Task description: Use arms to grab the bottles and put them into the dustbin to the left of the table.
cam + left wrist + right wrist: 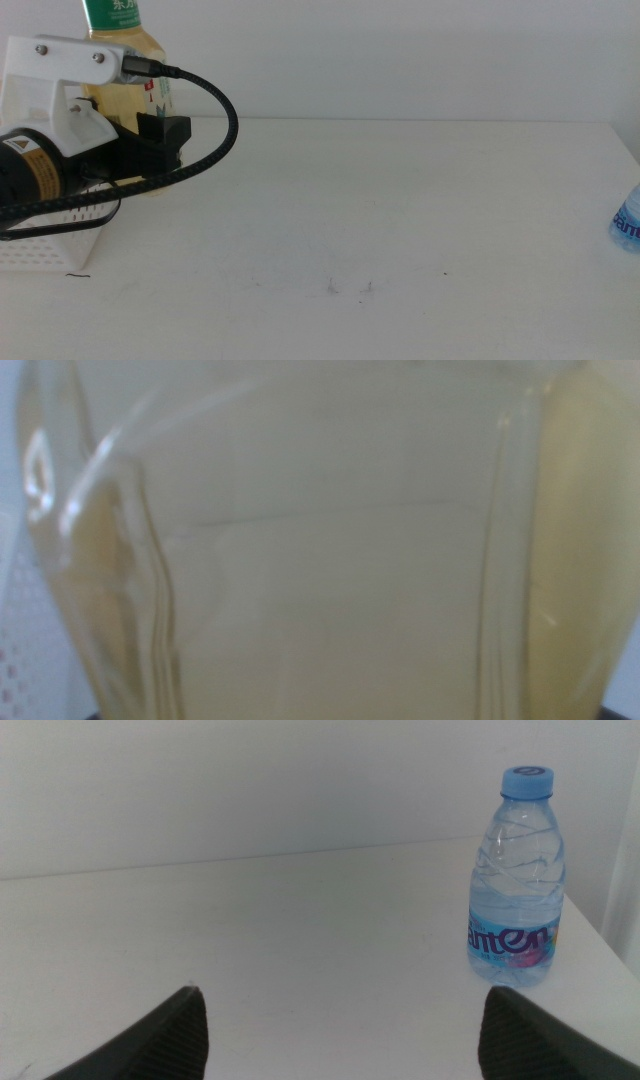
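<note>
My left gripper needs to release the bottle with yellow liquid, which now hangs to the right of the dustbin, inside the white perforated dustbin (22,172), behind the front side of the dustbin.
The yellow-liquid bottle (125,60) with its green neck label hangs upright at the far left, held by my left gripper (152,140), which is shut on its lower body. It hangs to the right of the white perforated dustbin (50,245). The bottle's yellow body (330,550) fills the left wrist view, with a strip of the dustbin (12,650) beside it. A small clear water bottle (515,880) with a blue cap stands upright near the table's right edge (627,220). My right gripper (340,1040) is open and short of it, with nothing between its jaws.
The white table (380,220) stretches between the dustbin and the water bottle, with a few small dark marks (348,289) near the front. A black cable (215,115) loops from the left arm over the table.
</note>
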